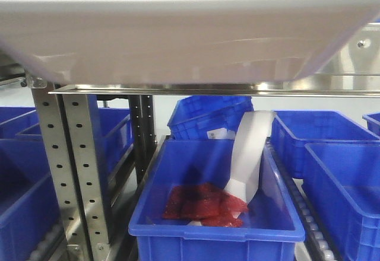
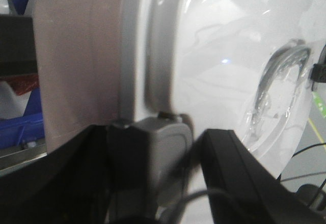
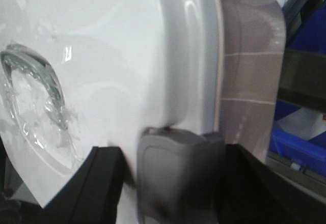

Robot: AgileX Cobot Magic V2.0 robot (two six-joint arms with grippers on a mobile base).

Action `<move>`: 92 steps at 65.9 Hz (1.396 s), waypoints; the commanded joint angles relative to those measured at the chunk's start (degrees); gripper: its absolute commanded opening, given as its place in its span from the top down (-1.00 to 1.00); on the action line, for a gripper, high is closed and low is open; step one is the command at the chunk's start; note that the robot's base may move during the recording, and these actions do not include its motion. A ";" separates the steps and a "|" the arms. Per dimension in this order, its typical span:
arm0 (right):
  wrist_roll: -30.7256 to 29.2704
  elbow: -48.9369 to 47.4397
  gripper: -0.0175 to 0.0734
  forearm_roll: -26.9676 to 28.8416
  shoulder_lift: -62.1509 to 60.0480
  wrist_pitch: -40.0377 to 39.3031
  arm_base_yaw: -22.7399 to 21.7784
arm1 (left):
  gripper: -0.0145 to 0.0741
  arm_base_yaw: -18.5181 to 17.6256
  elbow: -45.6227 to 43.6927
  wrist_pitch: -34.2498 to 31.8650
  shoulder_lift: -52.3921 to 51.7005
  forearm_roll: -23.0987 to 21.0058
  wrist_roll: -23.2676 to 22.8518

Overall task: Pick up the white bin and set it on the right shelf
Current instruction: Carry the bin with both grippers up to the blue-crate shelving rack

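My right gripper needs to set the white bin free behind the shiny rail. It will let go of it above the blue crate [image 1: 206,20] with red packets.
The white bin [image 1: 178,35] fills the top of the front view, its pinkish side held in front of the right shelf's shiny front rail [image 1: 208,87], hiding much of it. In the left wrist view I see its pinkish side wall [image 2: 76,56] and glossy lid [image 2: 229,56] with the recessed handle [image 2: 282,76]. My left gripper [image 2: 158,168] is shut on the bin at a grey latch [image 2: 165,152], with one black finger on either side. My right gripper [image 3: 175,178] is shut the same way on the bin's other grey latch [image 3: 175,173], next to the lid [image 3: 102,56] and side wall [image 3: 249,71].
Perforated steel posts [image 1: 77,166] stand at the left under the rail. Below it a blue crate [image 1: 217,225] holds red packets [image 1: 202,204] and a white strip [image 1: 252,154]. More blue crates stand at the left [image 1: 24,201], right [image 1: 344,184] and behind [image 1: 208,115].
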 commanded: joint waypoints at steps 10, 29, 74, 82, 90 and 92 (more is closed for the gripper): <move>-0.24 -1.72 -0.11 12.59 -0.99 2.33 0.74 | 0.18 -1.19 -1.69 6.18 -0.12 -13.55 2.37; -0.24 -1.72 -0.11 15.64 -0.99 1.44 0.74 | 0.18 -1.19 -1.81 2.85 -0.06 -14.17 3.57; -0.24 -15.70 -0.11 29.11 13.56 -2.75 0.74 | 0.18 -1.39 -21.86 0.23 17.99 -24.91 3.57; -0.24 -19.37 -0.11 30.38 17.68 -3.67 0.74 | 0.18 -2.31 -24.38 -0.29 21.62 -25.97 3.57; -0.24 -22.97 -0.11 31.05 21.90 -4.60 0.74 | 0.18 -5.67 -27.02 -4.60 25.46 -26.00 3.57; -0.24 -23.78 -0.11 31.05 22.85 -4.75 0.74 | 0.18 -6.52 -27.87 -5.85 26.35 -26.00 3.77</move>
